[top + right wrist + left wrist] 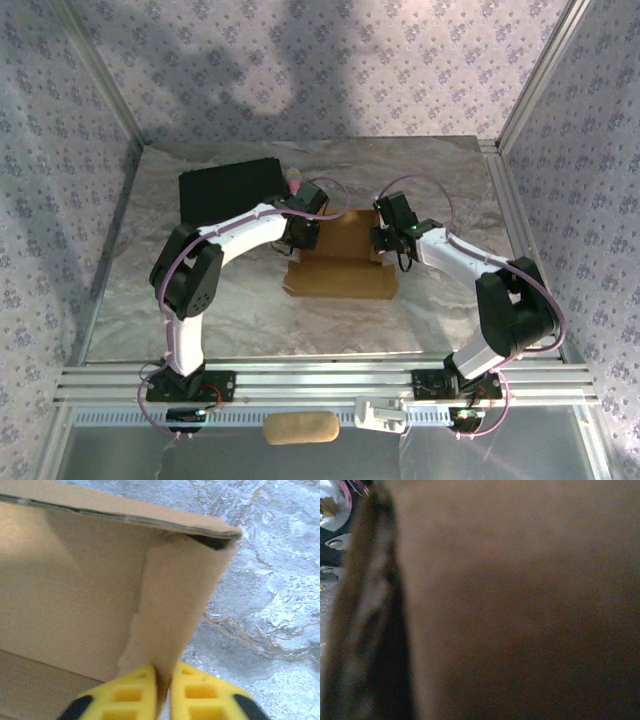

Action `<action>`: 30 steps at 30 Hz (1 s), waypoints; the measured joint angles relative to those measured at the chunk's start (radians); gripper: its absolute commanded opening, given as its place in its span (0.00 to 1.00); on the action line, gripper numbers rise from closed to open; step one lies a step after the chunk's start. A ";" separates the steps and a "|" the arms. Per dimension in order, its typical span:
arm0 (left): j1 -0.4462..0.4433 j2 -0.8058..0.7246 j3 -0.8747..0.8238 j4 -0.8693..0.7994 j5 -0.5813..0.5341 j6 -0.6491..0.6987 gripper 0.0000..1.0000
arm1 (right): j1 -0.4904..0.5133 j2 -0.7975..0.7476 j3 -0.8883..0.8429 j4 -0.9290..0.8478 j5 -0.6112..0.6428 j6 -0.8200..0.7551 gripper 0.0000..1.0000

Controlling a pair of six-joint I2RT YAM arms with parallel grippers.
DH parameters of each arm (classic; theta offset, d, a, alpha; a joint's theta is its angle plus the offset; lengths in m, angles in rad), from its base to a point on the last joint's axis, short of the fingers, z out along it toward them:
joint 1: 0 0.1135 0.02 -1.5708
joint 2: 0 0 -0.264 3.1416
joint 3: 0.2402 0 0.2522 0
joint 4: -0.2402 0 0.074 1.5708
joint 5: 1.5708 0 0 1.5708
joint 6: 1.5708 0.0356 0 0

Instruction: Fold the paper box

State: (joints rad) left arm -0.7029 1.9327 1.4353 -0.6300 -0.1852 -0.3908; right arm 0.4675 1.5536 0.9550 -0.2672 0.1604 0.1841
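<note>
The box's side flap slants, gapped at its top corner away from my right fingers, so I will open and take the flap closer to that corner (187,575).
The paper box (340,268) is tan cardboard lying in the middle of the table with its side flaps raised. My right gripper (385,238) is at its right end. In the right wrist view the yellow fingers (132,692) are shut on an upright side flap (175,605) of the paper box (70,590), pinching it edge-on at the right gripper (162,672). My left gripper (303,232) is at the box's left end. Blurred brown cardboard (520,605) lies right against the left wrist camera and hides the fingers; whether they hold it is not visible.
A black case (230,190) lies at the back left, with a pink microphone (296,183) at its right end. Patterned walls close in the table on three sides. The aluminium rail (320,380) carries the arm bases, with a tan pad (300,428) below it.
</note>
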 measured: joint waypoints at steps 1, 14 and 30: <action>0.000 0.000 0.000 -0.001 -0.003 -0.001 0.00 | 0.007 0.002 0.000 0.002 0.018 0.008 0.02; -0.001 0.000 0.000 0.005 -0.010 -0.004 0.00 | 0.043 0.000 -0.027 0.013 0.061 0.064 0.31; -0.006 0.000 0.003 -0.003 -0.017 -0.009 0.00 | 0.080 0.073 0.039 -0.055 0.194 0.136 0.00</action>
State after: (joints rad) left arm -0.7094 1.9327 1.4384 -0.6327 -0.2020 -0.4000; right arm 0.5480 1.6268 0.9936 -0.3225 0.3542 0.3202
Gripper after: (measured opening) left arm 0.069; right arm 0.053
